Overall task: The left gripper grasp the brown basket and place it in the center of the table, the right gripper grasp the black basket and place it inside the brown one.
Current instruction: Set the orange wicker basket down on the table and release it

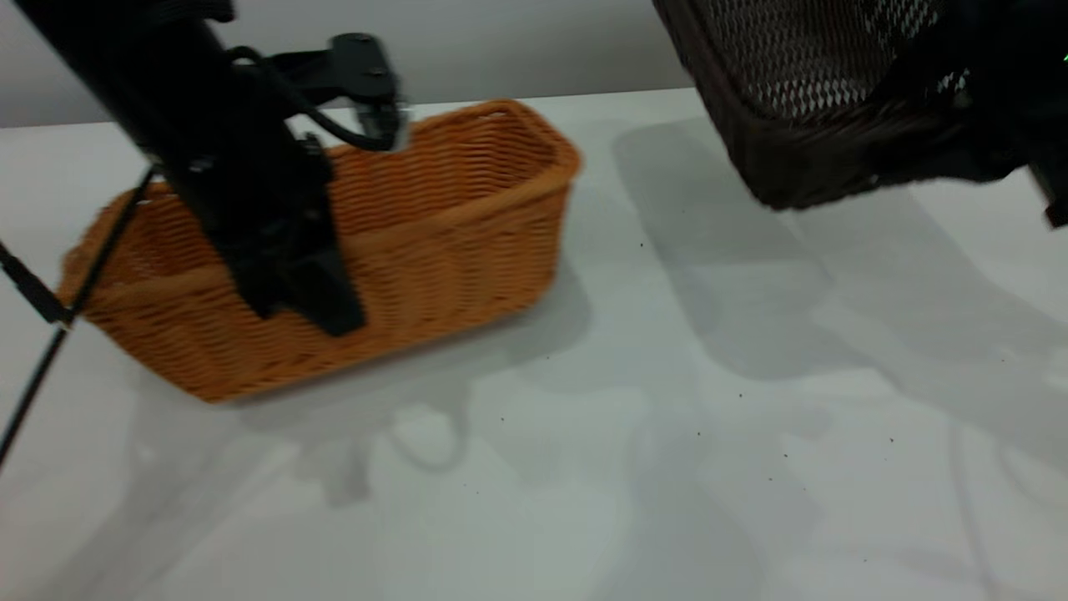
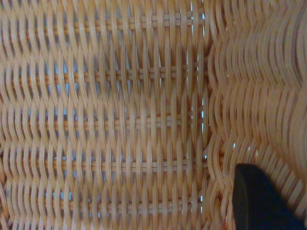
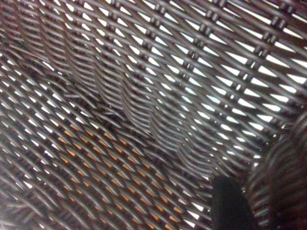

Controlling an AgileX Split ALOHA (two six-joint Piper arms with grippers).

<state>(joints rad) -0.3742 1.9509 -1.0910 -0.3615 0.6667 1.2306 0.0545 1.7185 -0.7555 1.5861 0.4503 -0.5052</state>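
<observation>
Next, I open my left gripper to let go of the brown basket over the shadowed table (image 1: 492,345), just in front of the basket's near long side.
The orange basket (image 1: 450,225) sits left of the table's middle, on or just above the white table (image 1: 634,434). My left gripper (image 1: 313,300) is shut on its near long wall, one finger outside and one finger (image 2: 259,201) inside against the weave (image 2: 120,110). The black basket (image 1: 801,92) hangs tilted in the air at the upper right, clear of the table. My right gripper (image 1: 972,117) is shut on its wall at the right side. In the right wrist view a finger (image 3: 230,206) lies against the dark weave (image 3: 144,96), and orange shows through the gaps.
The table's front and middle carry only a few dark specks and the baskets' shadows. A thin black cable (image 1: 37,367) hangs from the left arm at the far left. A grey wall (image 1: 534,50) stands behind the table's back edge.
</observation>
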